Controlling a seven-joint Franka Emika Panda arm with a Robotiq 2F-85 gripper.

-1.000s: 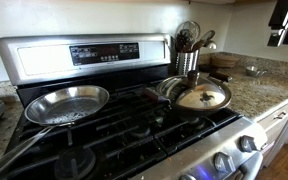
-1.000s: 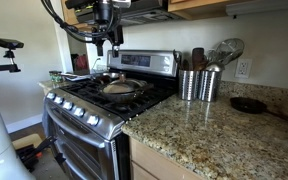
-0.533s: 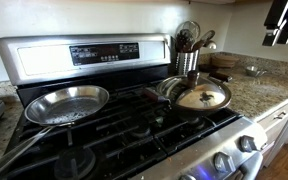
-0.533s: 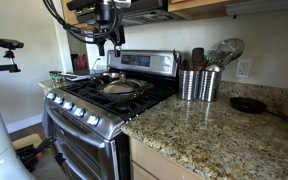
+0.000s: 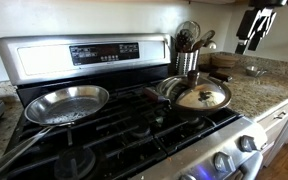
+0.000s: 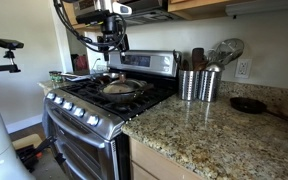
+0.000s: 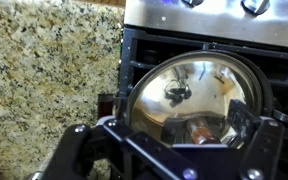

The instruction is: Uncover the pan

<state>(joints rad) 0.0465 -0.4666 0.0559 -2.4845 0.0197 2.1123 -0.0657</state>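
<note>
The gripper needs to next move down to the lid's brown knob [image 5: 193, 77] [image 7: 199, 131] and close there, since lifting the lid will uncover the dark pan.
The pan [image 5: 170, 97] sits on a stove burner, dark, with its handle pointing toward the stove's middle. A round silvery metal lid [image 5: 202, 96] with a knob covers it. Both show in the other exterior view, pan [image 6: 121, 93] and lid [image 6: 118, 87]. In the wrist view the lid [image 7: 196, 85] fills the middle, directly below the camera. My gripper [image 5: 252, 27] hangs high above the stove, well clear of the lid, and also shows in an exterior view [image 6: 111, 40]. Its fingers are spread and empty in the wrist view [image 7: 184, 150].
A shiny steel frying pan [image 5: 68, 102] sits uncovered on another burner. Metal utensil holders [image 6: 196, 83] stand on the granite counter [image 6: 214, 130] beside the stove. A dark dish [image 6: 248, 104] lies further along the counter. The control panel [image 5: 94, 52] rises behind the burners.
My gripper has moved sideways from the frame edge toward the spot above the covered pan, staying high. The lid and pans have not moved.
</note>
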